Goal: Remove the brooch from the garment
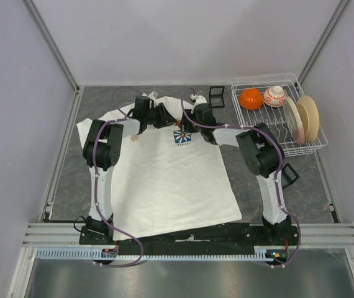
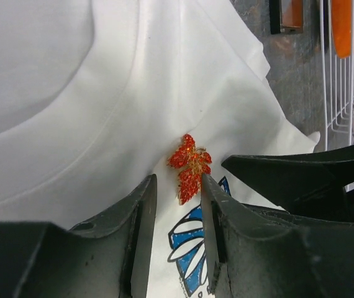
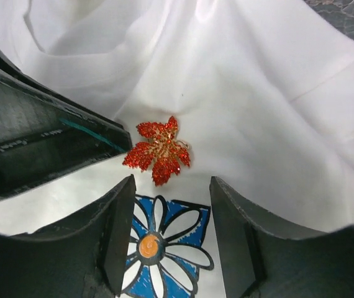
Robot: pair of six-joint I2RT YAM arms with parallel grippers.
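The brooch lies flat on the T-shirt and hides its clasp. Next, my right gripper pinches its lower leaf (image 3: pixel 161 172) and tips the brooch on edge before removing it.
The white T-shirt (image 1: pixel 164 174) lies spread on the table, bunched near the collar. A glittery red-orange maple-leaf brooch (image 2: pixel 189 166) is pinned just above the blue-and-white flower print (image 2: pixel 192 248). My left gripper (image 2: pixel 178 186) is open, its fingertips either side of the brooch's lower tip, with no grip showing. My right gripper (image 3: pixel 172 186) is open over the flower print (image 3: pixel 164 242), the brooch (image 3: pixel 158 152) just beyond its fingertips. In the top view both grippers meet at the chest, left (image 1: pixel 163 118) and right (image 1: pixel 190 121), with the brooch showing as a small red-orange spot between them.
A white wire dish rack (image 1: pixel 307 148) stands at the back right with an orange bowl (image 1: pixel 250 99), an upturned white-and-orange patterned bowl (image 1: pixel 274 95) and plates (image 1: pixel 304 118). A small black frame (image 1: pixel 217 94) stands behind the shirt; another black piece (image 1: pixel 289 176) lies by the right arm.
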